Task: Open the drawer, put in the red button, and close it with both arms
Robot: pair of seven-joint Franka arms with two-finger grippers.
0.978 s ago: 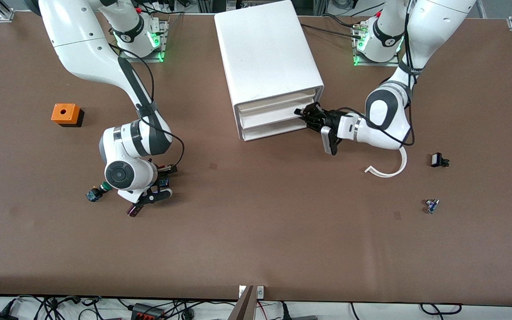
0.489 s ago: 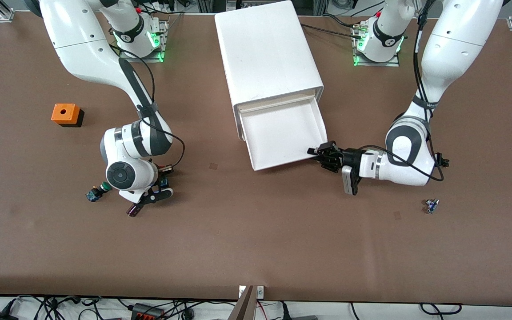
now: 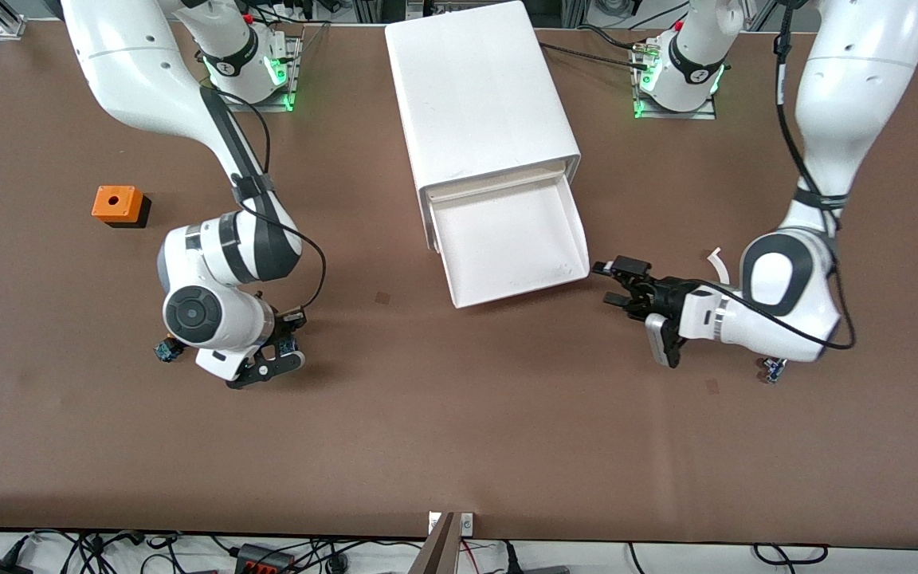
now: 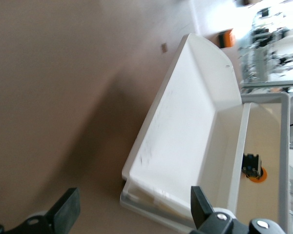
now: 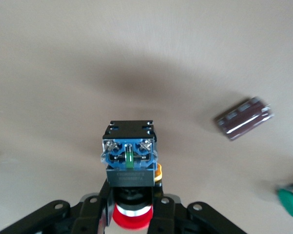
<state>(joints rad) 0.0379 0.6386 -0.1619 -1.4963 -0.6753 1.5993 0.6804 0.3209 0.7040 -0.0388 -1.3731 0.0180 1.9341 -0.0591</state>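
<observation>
Next, I release the red button, now held over the table, from my right gripper on the open drawer's bottom, midway [image 3: 512, 255] between its sides.
The white cabinet [image 3: 479, 96] has its middle drawer [image 3: 507, 239] pulled out and empty; it also fills the left wrist view [image 4: 185, 122]. My left gripper [image 3: 614, 283] is open and empty, just off the drawer's front corner toward the left arm's end [image 4: 134, 214]. My right gripper [image 3: 284, 355] is shut on the red button [image 3: 290, 347], over the table toward the right arm's end. In the right wrist view [image 5: 132, 204] the fingers clamp the red button [image 5: 129, 161] by its neck, red cap toward the wrist and blue-black body pointing out.
A green-capped button [image 3: 166, 349] lies beside the right arm [image 5: 290, 202]. A dark purple cylinder [image 5: 244, 118] lies on the table near it. An orange box [image 3: 117, 204] sits toward the right arm's end. A small blue part [image 3: 774, 369] and a white curved strip [image 3: 715, 259] lie by the left arm.
The left gripper pulled the middle drawer out, let go and backed away toward the left arm's end. The right arm shifted slightly toward its own end with the button.
</observation>
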